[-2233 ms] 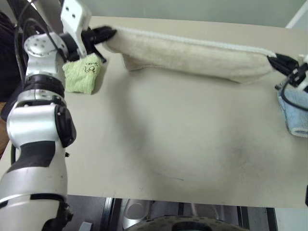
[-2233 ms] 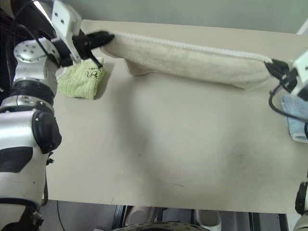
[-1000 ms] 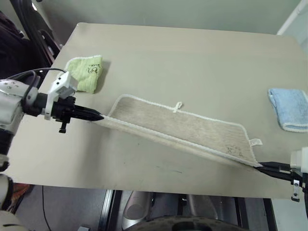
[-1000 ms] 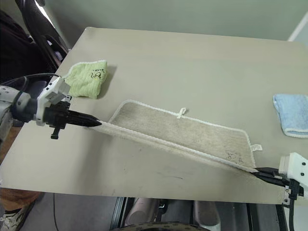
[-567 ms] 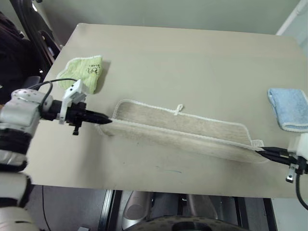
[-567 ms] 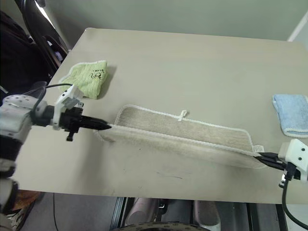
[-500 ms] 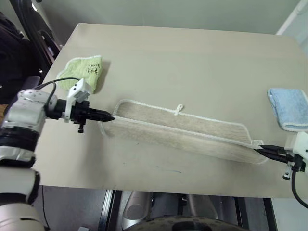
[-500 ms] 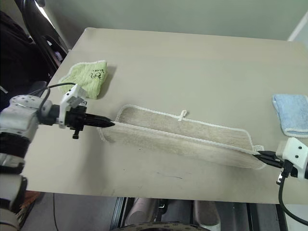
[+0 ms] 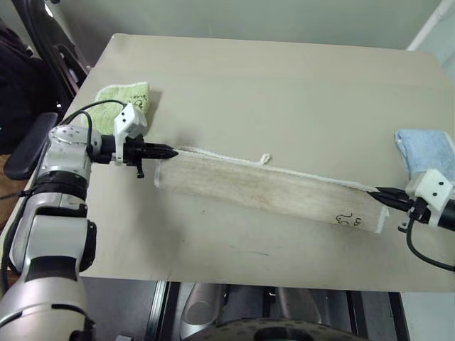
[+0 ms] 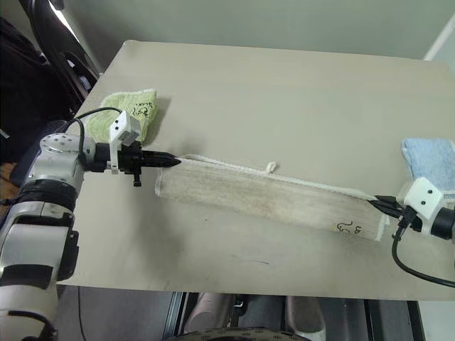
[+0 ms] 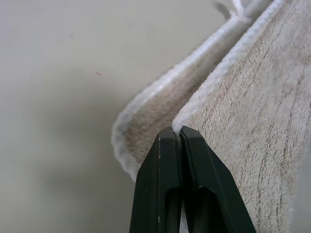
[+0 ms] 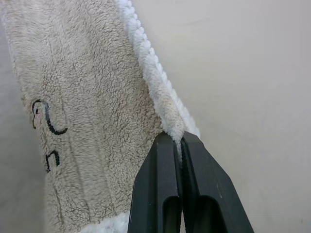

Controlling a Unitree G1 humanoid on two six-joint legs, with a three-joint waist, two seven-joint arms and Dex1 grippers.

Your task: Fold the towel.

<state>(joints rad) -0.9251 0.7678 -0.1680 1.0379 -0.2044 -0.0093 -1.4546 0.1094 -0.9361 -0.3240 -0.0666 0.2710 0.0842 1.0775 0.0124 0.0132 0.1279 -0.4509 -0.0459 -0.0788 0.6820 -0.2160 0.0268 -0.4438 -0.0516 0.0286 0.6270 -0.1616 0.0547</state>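
Observation:
The robot's left gripper will release the upper corner of the beige towel, now held close above the table, on the lower layer's white-edged far corner [image 9: 183,150] [image 11: 132,121].
The long beige towel [image 9: 263,188] lies folded lengthwise across the front half of the table, white edging along its far side, a small white loop [image 9: 264,159] at mid-length and a dark logo [image 9: 347,219] near its right end. My left gripper [image 9: 173,150] is shut on the towel's left corner edging [image 11: 177,127]. My right gripper [image 9: 379,192] is shut on the right corner edging [image 12: 170,116]. Both corners sit close above the table, and the upper layer lies over the lower one.
A lime-green towel [image 9: 124,96] lies bunched behind my left gripper near the table's left edge. A folded light-blue towel [image 9: 423,150] rests at the right edge, just behind my right gripper. The tan table [image 9: 284,85] stretches away behind the towel.
Both grippers brought the towel toward me and laid it down, then carried its near edge back almost to the far edge, turning the open strip into a lengthwise fold. The logo now faces up on the top layer.

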